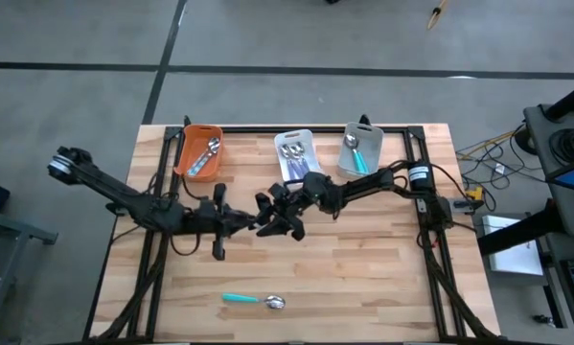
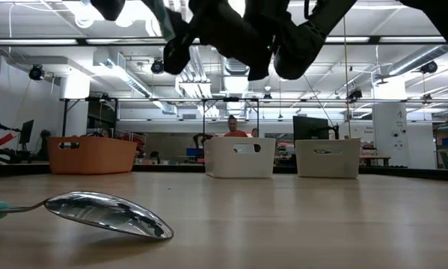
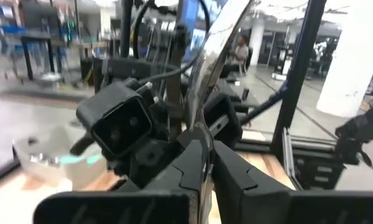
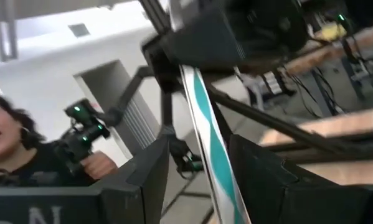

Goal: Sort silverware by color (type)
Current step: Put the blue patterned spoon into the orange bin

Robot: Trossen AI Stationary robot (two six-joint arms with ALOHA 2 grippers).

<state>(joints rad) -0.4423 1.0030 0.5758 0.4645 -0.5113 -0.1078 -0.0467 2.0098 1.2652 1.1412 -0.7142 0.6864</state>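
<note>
Next, my left gripper lets go of the striped silverware once the fingers of my right gripper [image 1: 264, 212] have closed on it, above the table.
My two grippers meet above the middle of the table. My left gripper [image 1: 256, 227] is shut on a piece of silverware with a teal-and-white striped handle [image 4: 212, 149]. Its shiny metal part [image 3: 218, 56] rises past the left fingers. My right gripper [image 4: 202, 180] is open. Its fingers stand on either side of the striped handle, with a gap showing on each side. A teal-handled spoon [image 1: 253, 300] lies flat on the table near the front edge, and its bowl [image 2: 108, 213] shows close in the low view. My left gripper pinches the striped silverware between its two fingers [image 3: 203, 177], coming in level from the table's left side. The fingers hide the exact part they hold. The piece is lifted clear of the table and sticks out beyond the fingertips toward my right gripper.
Three bins stand along the far edge: an orange bin [image 1: 200, 153], a white bin [image 1: 294, 153] and a grey bin [image 1: 360, 149], each holding silverware. A person [image 2: 232, 127] stands behind the table, and another person [image 4: 12, 143] shows in the right wrist view.
</note>
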